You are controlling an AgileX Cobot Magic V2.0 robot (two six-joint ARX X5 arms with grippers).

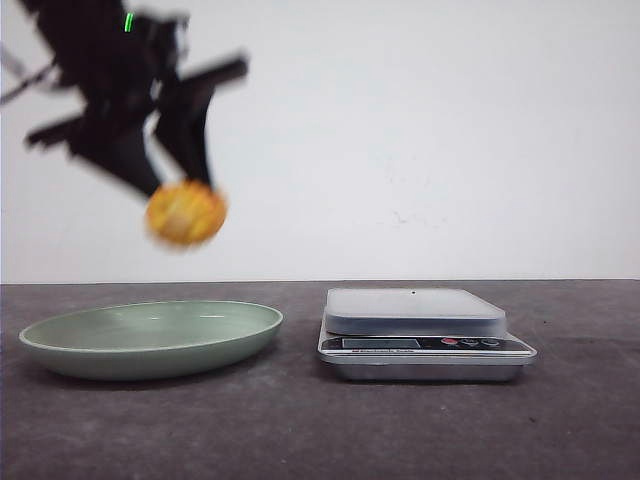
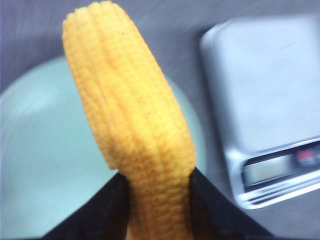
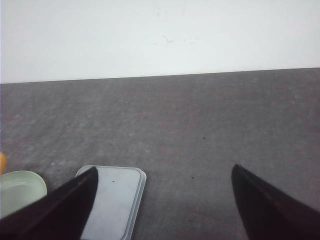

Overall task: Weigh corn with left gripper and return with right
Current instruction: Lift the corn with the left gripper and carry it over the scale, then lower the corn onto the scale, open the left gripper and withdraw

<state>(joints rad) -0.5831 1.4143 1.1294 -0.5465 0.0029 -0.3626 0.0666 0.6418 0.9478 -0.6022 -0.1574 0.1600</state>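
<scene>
The corn, still high over the pale green plate, will be set free by my left gripper on the middle of the silver scale's bare platform (image 1: 406, 296) (image 2: 272, 84).
My left gripper (image 1: 180, 195) hangs high over the pale green plate (image 1: 60, 345), shut on the orange-yellow corn (image 1: 186, 213). In the left wrist view the corn (image 2: 132, 125) fills the middle, pinched between the two black fingers (image 2: 100, 210), with the plate (image 2: 40, 150) and the scale (image 2: 270, 100) below it. The silver scale (image 1: 415, 312) stands on the table right of the plate, its platform bare. My right gripper (image 3: 162, 172) is out of the front view; in its own view it is open, above the dark table with nothing between its fingers.
A white wall backs the dark grey table (image 1: 300, 430). The right wrist view shows the scale platform (image 3: 112, 200) and the plate's rim (image 3: 20, 187) far below at one side, with a sliver of corn (image 3: 2, 162) at the frame edge.
</scene>
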